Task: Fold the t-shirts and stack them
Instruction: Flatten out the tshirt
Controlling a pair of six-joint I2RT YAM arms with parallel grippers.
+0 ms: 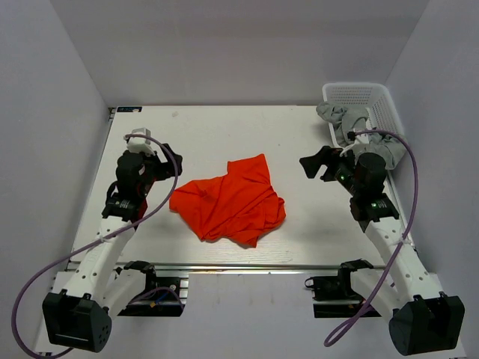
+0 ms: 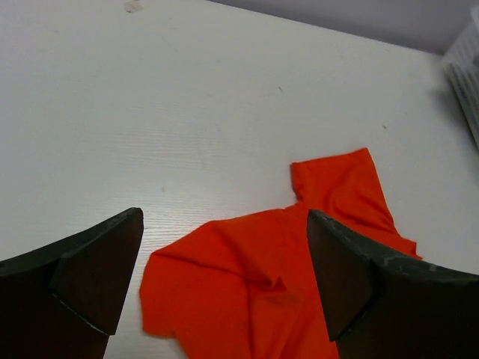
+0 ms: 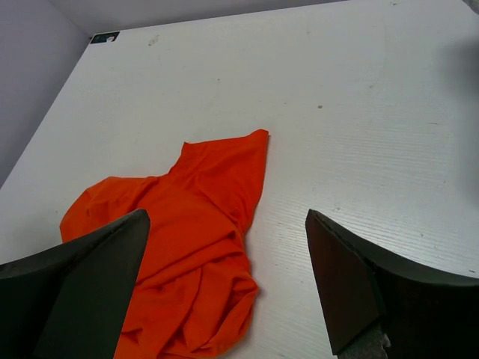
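I should next close my left gripper on the cloth just inside the t-shirt's back edge [image 1: 200,194] [image 2: 221,271], at the end of the orange-red t-shirt closest to that gripper.
A bright orange-red t-shirt [image 1: 230,202] lies crumpled in the middle of the white table. It also shows in the left wrist view [image 2: 277,284] and in the right wrist view [image 3: 187,247]. A pale grey t-shirt [image 1: 346,121] hangs bunched in and over the white basket at the back right. My left gripper [image 1: 171,160] is open and empty, above the table left of the orange-red shirt. My right gripper [image 1: 316,166] is open and empty, right of the shirt and apart from it.
The white lattice basket [image 1: 361,96] stands at the table's back right corner, close behind my right arm. A small dark tag [image 1: 129,109] sits at the back left corner. Grey walls close in the table on three sides.
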